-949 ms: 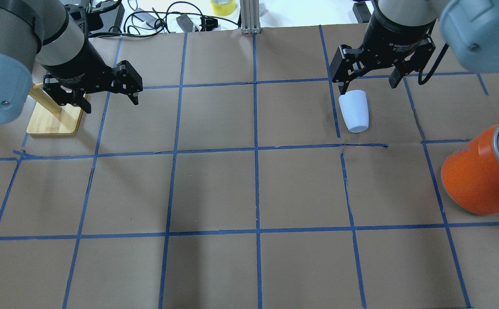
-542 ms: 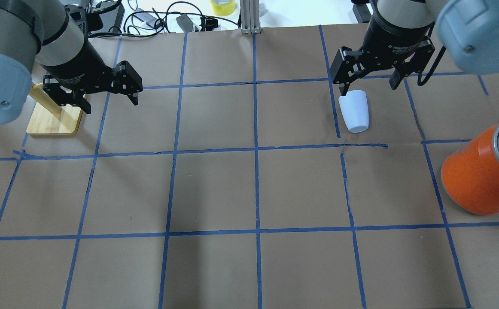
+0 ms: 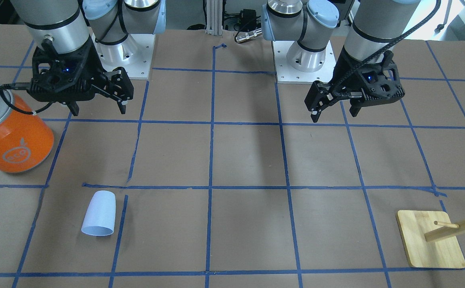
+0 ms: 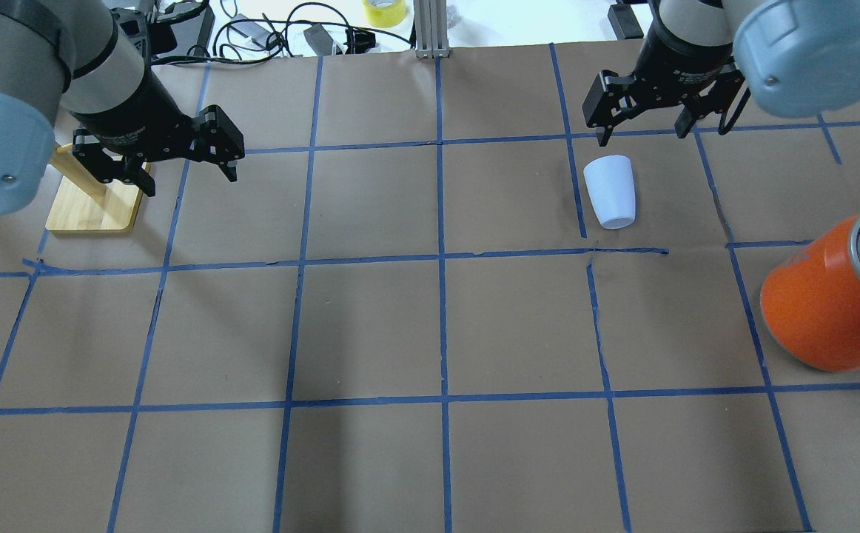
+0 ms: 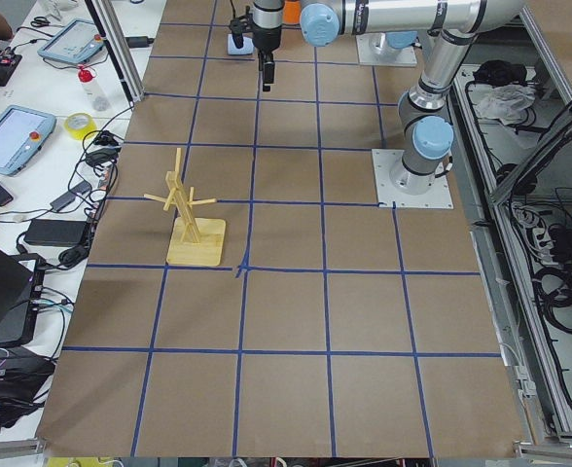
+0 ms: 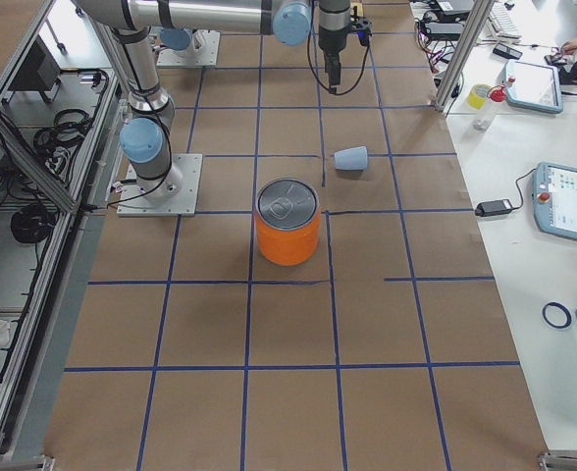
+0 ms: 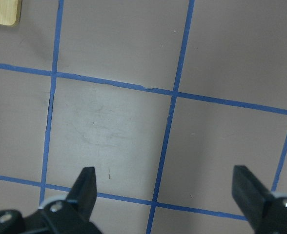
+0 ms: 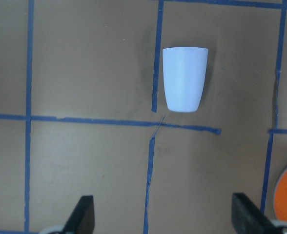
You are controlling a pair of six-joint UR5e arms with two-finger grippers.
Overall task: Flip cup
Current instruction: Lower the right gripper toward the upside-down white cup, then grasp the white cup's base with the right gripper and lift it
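Observation:
My right gripper should move down to the pale blue-white cup and close on the cup's middle (image 3: 99,214) (image 8: 184,78), between its opening and its bottom.
The pale blue-white cup (image 4: 609,191) lies on its side on the brown table, wide mouth pointing away from the robot; it also shows in the front view (image 3: 99,214), right side view (image 6: 351,158) and right wrist view (image 8: 184,78). My right gripper (image 4: 645,133) is open and empty, raised high above the table on the robot's side of the cup, not touching it; its fingers frame the right wrist view (image 8: 163,212). My left gripper (image 4: 192,181) is open and empty, far to the left over bare table (image 7: 165,190).
A large orange can (image 4: 822,311) with a silver lid stands at the right edge, nearer the robot than the cup. A wooden peg stand (image 4: 93,203) sits under the left arm. Cables and a yellow tape roll (image 4: 384,11) lie beyond the far edge.
My right gripper has come lower and moved out toward the table's far edge, staying open. The cup and the left arm have not moved.

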